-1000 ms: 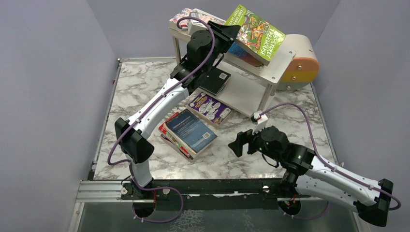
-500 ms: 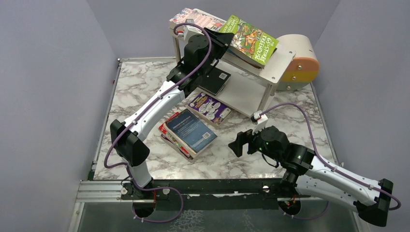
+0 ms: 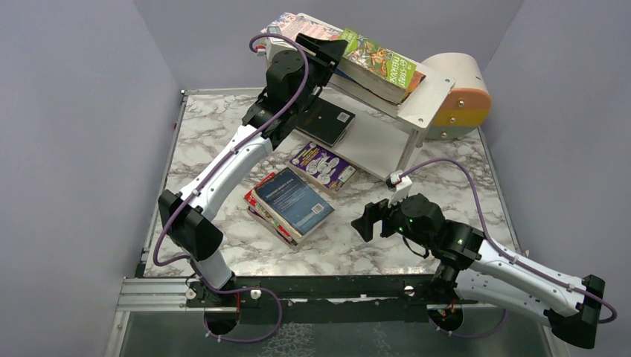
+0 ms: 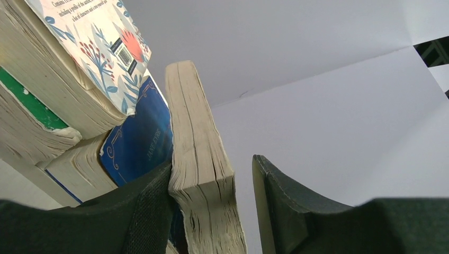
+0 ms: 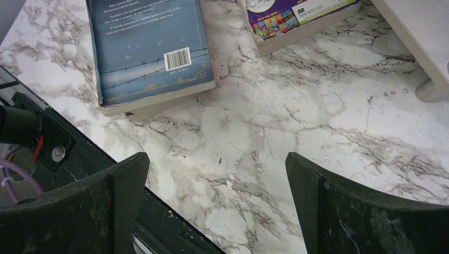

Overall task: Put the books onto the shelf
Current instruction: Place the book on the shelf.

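The books have a gap, so next I pinch the green book's end (image 4: 204, 172) with my left gripper and pull it against the floral book.
The green book (image 3: 376, 63) lies on a stack of books on the top board of the shelf (image 3: 428, 97). My left gripper (image 3: 327, 56) is at its left end, open: in the left wrist view the book's page edge (image 4: 198, 174) rests against the left finger (image 4: 143, 211), with a gap to the right finger. Beside it are a blue book (image 4: 140, 140) and a floral one (image 4: 95, 37). On the table lie a blue book (image 3: 292, 202) over a red one (image 3: 257, 204), and a purple book (image 3: 322, 165). A black book (image 3: 324, 123) lies on the lower board. My right gripper (image 3: 370, 221) hangs open above bare marble.
A round beige-and-orange box (image 3: 461, 93) stands beside the shelf, at its right end. In the right wrist view the blue book (image 5: 148, 47) and purple book (image 5: 296, 16) lie ahead of the gripper (image 5: 217, 201), and a shelf leg (image 5: 431, 90) stands at the right. Grey walls enclose the table.
The left arm has swung the green book down from a steep tilt to a slighter one, its left end still propped on the left finger, and its jaws have parted. The right arm has not moved.
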You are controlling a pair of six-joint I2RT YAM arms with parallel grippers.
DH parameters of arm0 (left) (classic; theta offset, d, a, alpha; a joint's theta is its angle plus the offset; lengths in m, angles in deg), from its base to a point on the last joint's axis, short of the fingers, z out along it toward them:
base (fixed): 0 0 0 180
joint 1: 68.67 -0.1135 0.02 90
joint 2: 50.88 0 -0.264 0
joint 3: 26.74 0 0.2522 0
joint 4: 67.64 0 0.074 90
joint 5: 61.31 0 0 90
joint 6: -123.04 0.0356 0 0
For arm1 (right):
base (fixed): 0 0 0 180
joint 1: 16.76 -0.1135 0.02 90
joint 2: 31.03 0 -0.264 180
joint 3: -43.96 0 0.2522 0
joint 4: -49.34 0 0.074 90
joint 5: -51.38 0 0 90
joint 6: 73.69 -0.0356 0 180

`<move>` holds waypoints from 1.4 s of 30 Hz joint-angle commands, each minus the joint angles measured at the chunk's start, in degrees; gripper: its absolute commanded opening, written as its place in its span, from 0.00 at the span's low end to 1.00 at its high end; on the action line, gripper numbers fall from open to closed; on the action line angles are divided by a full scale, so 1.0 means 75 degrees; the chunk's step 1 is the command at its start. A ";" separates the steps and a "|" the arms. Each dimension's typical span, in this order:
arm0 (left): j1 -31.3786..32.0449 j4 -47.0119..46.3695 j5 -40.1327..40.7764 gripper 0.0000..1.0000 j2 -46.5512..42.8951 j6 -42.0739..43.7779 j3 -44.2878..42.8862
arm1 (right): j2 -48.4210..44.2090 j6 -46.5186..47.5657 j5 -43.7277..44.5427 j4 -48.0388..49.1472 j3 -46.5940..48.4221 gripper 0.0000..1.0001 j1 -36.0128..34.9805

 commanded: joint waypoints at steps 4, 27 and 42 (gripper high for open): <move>-0.0038 -0.0510 -0.0356 0.46 -0.0112 -0.0331 -0.0077 | -0.0055 -0.0136 0.0237 0.0057 -0.0111 1.00 -0.0042; -0.0187 -0.0739 -0.0889 0.00 -0.0007 -0.0459 0.0110 | -0.0014 -0.0174 0.0286 0.0105 -0.0194 1.00 -0.0043; -0.0193 -0.0901 -0.1370 0.15 0.0537 -0.0648 -0.0158 | -0.0022 -0.0198 0.0335 0.0130 -0.0215 1.00 -0.0044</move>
